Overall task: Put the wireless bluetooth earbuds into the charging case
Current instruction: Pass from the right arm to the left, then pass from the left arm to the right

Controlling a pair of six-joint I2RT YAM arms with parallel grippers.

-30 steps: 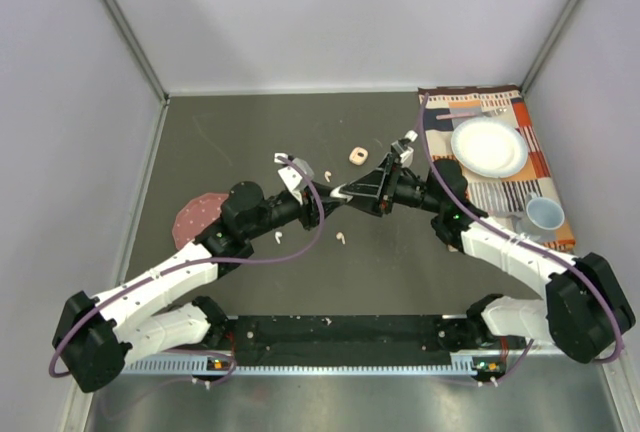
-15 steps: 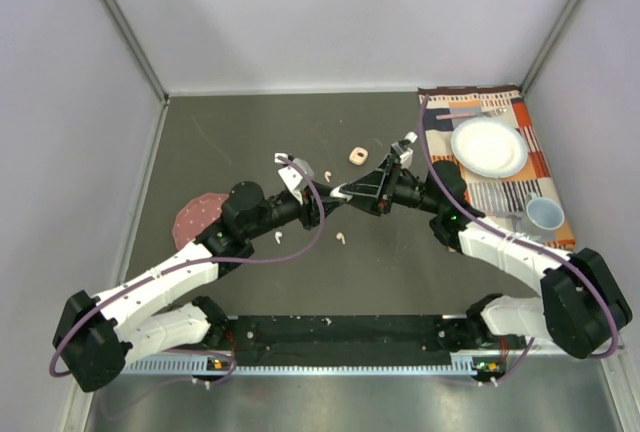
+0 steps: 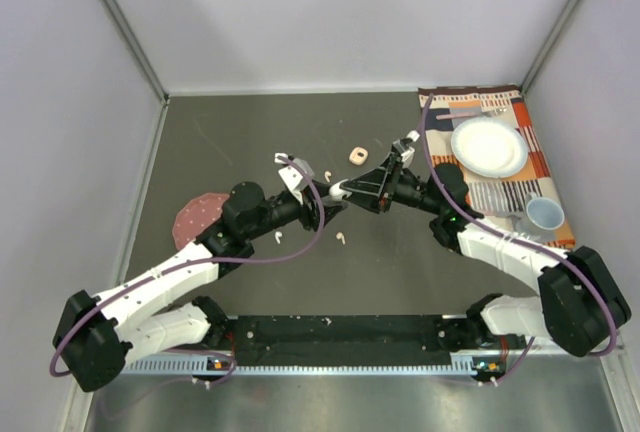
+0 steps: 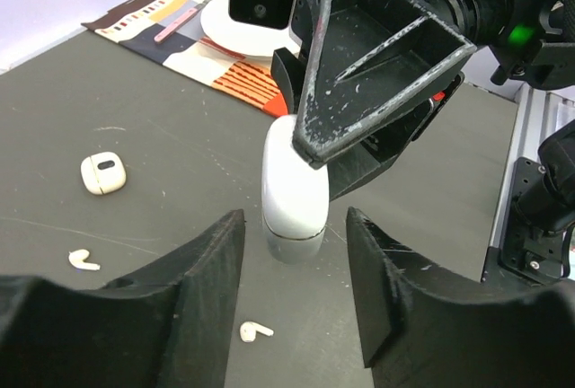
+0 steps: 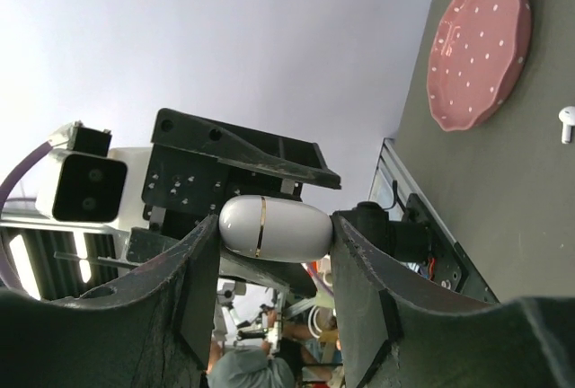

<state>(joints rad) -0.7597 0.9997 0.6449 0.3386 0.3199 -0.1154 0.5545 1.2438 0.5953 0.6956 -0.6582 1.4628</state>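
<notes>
My left gripper is open and nearly level at the white case's lower end, so next I need to close it and pinch the white case's base (image 4: 295,246) below the gold seam.
A closed white charging case (image 5: 274,228) with a thin gold seam is pinched end to end by my right gripper (image 5: 274,237), held above the table's middle (image 3: 338,190). My left gripper (image 4: 294,223) is open, its fingers (image 4: 220,253) standing either side of the case's lower end (image 4: 295,192) without touching it. Small earbuds lie loose on the dark table: one behind the grippers and two nearer the arms (image 3: 278,236) (image 3: 342,237). A small peach case (image 3: 355,156) lies behind the grippers.
A pink dotted dish (image 3: 197,217) lies by the left forearm. At the right, a patterned placemat (image 3: 515,112) carries a white plate (image 3: 488,146), a fork and a pale cup (image 3: 545,214). Grey walls close in the table.
My left gripper's fingers have spread apart and let go of the white case. The right gripper has closed on the case and taken hold of it.
</notes>
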